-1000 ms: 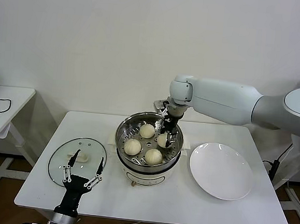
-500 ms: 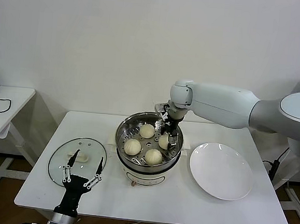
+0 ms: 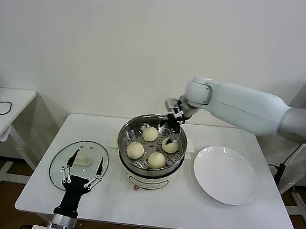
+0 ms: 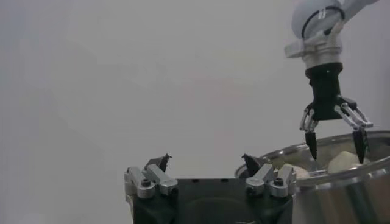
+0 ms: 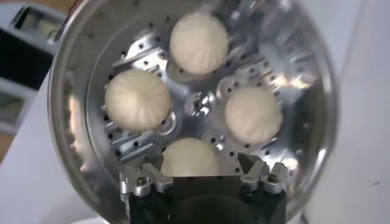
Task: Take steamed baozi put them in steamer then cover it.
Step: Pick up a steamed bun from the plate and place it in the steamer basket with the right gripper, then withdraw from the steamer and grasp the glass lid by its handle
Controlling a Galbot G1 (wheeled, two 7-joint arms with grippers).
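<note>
I move my left gripper to the glass cover's white handle (image 3: 80, 161) next and close it there, so the cover can be lifted onto the steamer.
The steamer (image 3: 123, 140) stands mid-table on its white pot base. Four cream-white baozi lie in it: far (image 3: 150, 134), left (image 3: 135, 150), near (image 3: 157, 160) and right (image 3: 169, 146). My right gripper (image 3: 171, 136) hangs open and empty just above the right baozi. In the right wrist view its open gripper (image 5: 201, 163) looks down into the steamer (image 5: 64, 91), with one baozi (image 5: 189, 156) between the fingers and below them. The glass cover (image 3: 64, 166) lies flat on the table at the left. My left gripper (image 3: 85, 168) is open at the cover's near edge.
A flat white plate (image 3: 225, 174) lies empty to the right of the steamer. A side table (image 3: 5, 108) stands at the far left. The left wrist view shows my left gripper (image 4: 206, 161), the right gripper (image 4: 334, 131) and the steamer rim (image 4: 317, 147).
My right gripper has risen a little from the right baozi, which stays in the steamer, and its arm has swung to the right. The left arm shifted slightly.
</note>
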